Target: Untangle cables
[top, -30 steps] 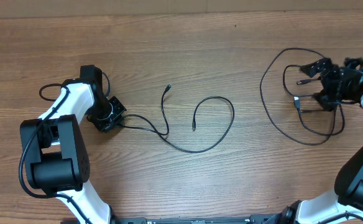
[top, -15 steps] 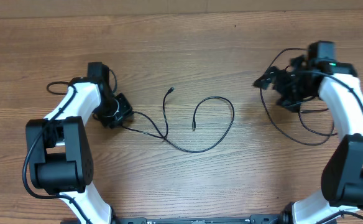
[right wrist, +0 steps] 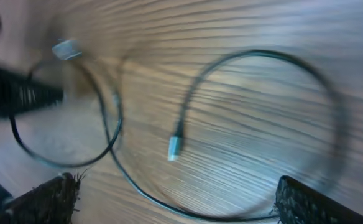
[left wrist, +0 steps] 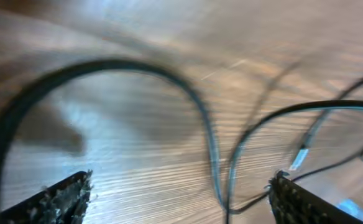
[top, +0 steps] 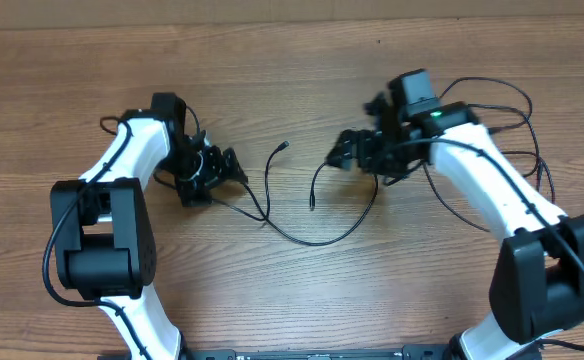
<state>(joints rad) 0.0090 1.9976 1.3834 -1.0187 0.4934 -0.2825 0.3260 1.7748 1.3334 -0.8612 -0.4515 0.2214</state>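
Observation:
The middle cable's crossing (top: pixel 265 218) (right wrist: pixel 111 147) is between my left gripper and the cable's big loop. My right gripper should go there next and close on it.
One thin black cable (top: pixel 312 242) snakes across the middle of the table, with a plug end (top: pixel 284 147) up left and another (top: pixel 312 205) inside its loop. My left gripper (top: pixel 230 170) stands open at the cable's left end. In the left wrist view the cable (left wrist: pixel 222 180) runs between the spread fingers of that gripper (left wrist: pixel 181 199), untouched. My right gripper (top: pixel 344 155) hovers open over the loop's top. The right wrist view shows this gripper (right wrist: pixel 178 199) above a silver plug (right wrist: pixel 174 148) and the loop (right wrist: pixel 262 56). A second cable (top: pixel 472 82) loops at the right.
Bare wooden tabletop (top: pixel 272 80) all round. Thicker arm cords (top: pixel 112 125) trail by the left arm and behind the right arm. The arm bases (top: pixel 97 260) stand at the front left and front right.
My left gripper opened, let go of the cable end and shifted a little right. The right arm swung left from the right-hand cable to the middle loop, staying open.

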